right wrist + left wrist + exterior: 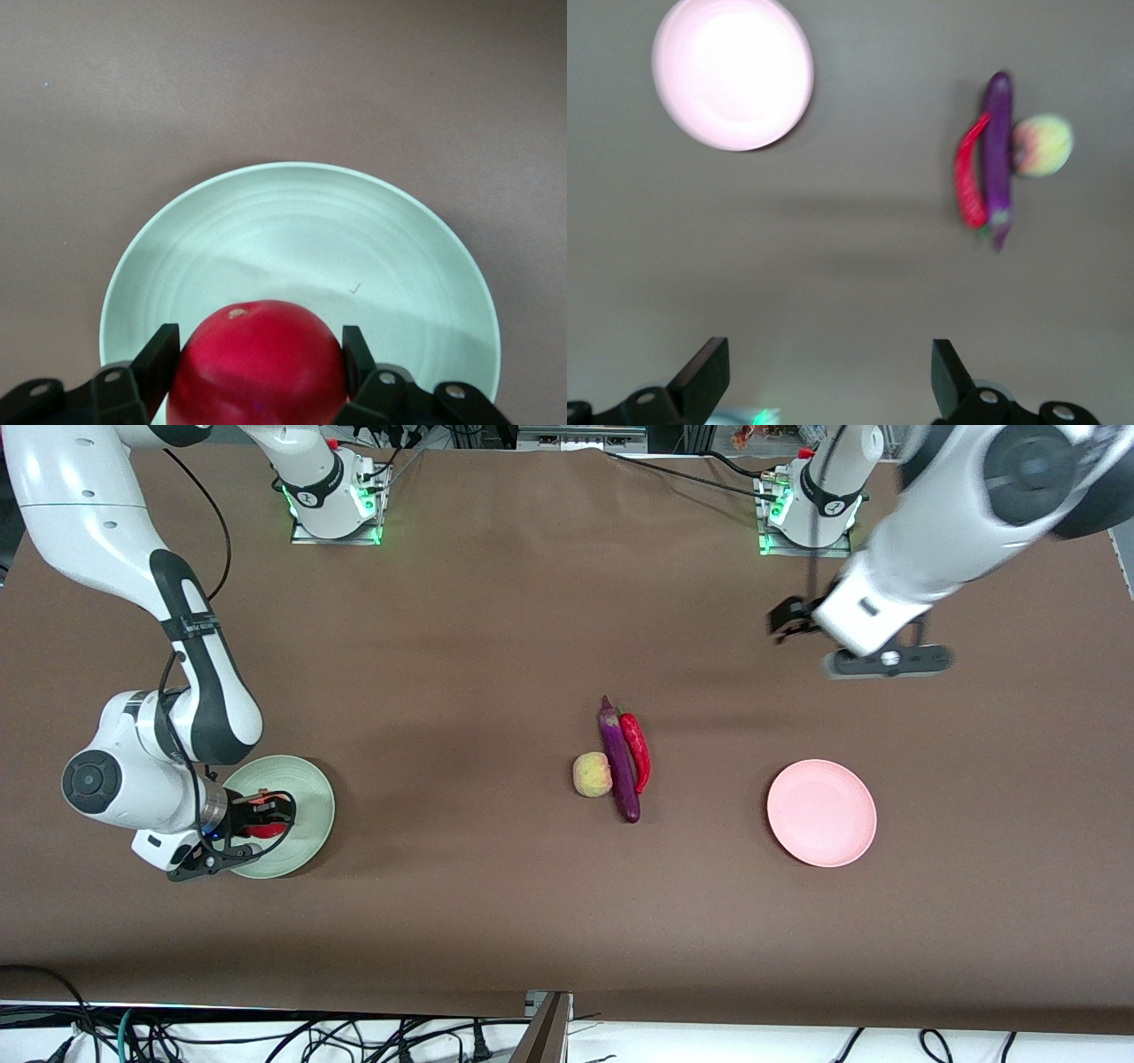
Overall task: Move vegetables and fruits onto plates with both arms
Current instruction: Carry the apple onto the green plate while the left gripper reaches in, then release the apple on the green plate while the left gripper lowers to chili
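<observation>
Next, I let go of the red apple with my right gripper on the mint green plate, near the rim [241,819] [396,368] farthest from the peach.
My right gripper [266,816] is over the mint green plate [308,808] and is shut on the round red apple [264,831]. In the right wrist view the fingers [165,347] press both sides of the apple [257,363] above the green plate [301,230]. My left gripper [788,618] is open and empty, up in the air near its base. The left wrist view shows its gripper [828,359] over bare table. The purple eggplant [619,762], red chili [637,751] and yellow-green peach [592,774] lie together mid-table. The pink plate [821,812] is empty.
The brown table cover [496,620] spreads wide around the objects. The left wrist view also shows the pink plate [733,73], eggplant [998,150], chili [970,177] and peach [1045,144]. Cables hang along the table's front edge [266,1036].
</observation>
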{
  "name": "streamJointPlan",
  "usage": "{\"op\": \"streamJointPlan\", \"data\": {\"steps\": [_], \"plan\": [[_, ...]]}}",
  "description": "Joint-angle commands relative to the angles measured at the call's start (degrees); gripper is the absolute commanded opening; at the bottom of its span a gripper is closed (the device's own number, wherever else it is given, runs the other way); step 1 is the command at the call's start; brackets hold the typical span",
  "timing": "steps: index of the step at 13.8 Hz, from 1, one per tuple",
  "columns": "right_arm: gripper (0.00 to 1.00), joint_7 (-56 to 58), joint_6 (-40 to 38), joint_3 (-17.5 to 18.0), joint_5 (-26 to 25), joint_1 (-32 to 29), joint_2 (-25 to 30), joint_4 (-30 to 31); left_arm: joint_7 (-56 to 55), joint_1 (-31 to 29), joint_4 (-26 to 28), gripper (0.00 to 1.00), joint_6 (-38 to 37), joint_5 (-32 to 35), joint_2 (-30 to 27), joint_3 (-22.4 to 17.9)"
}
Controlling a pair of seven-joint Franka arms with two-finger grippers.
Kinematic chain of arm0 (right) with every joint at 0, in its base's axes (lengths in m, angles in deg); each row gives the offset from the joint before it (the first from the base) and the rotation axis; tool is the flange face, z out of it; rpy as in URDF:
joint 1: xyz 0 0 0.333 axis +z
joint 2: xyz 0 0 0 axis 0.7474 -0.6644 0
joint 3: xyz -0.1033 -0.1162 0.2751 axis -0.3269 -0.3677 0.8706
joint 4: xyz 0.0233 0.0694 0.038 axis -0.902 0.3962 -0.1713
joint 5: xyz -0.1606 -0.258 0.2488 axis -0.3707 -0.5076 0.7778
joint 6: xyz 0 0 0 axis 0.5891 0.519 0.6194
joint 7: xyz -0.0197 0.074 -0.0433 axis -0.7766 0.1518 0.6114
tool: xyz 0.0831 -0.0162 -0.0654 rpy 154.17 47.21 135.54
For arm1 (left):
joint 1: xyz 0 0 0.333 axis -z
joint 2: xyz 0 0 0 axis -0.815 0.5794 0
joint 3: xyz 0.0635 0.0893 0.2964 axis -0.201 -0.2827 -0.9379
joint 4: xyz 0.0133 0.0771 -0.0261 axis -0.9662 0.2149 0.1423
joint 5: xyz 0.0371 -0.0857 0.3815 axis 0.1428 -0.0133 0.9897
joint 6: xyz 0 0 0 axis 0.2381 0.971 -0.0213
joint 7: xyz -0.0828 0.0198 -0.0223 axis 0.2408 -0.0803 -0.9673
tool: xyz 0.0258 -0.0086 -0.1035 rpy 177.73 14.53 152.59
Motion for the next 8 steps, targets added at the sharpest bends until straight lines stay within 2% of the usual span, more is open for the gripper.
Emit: {"op": "streamJointPlan", "data": {"steps": [1, 3, 4, 6, 8], "plan": [[0.41, 3.2, 0.0, 0.7, -0.6, -2.0, 0.2, 0.0, -9.0, 0.6, 7.4, 1.0, 13.2, -0.7, 3.7, 3.3], [0.41, 4.3, 0.1, 0.7, -0.7, -2.8, 0.1, 0.2, -15.4, 4.8, 6.3, 1.0, 17.2, 1.4, 8.5, 3.1], [0.41, 4.3, 0.1, 0.7, -0.8, -3.2, -0.2, 0.4, -17.7, 6.6, 6.3, 1.0, 18.8, 4.7, 10.5, 3.0], [0.41, 5.1, 0.7, 0.6, -1.5, -3.9, -0.7, 0.3, -23.5, 8.2, 5.8, 1.0, 21.0, 11.9, 14.8, 3.1], [0.41, 6.4, 1.9, 0.6, -1.5, -4.5, -1.4, 0.5, -25.1, 8.7, 4.8, 1.0, 25.1, 14.2, 19.5, 2.7]]}}
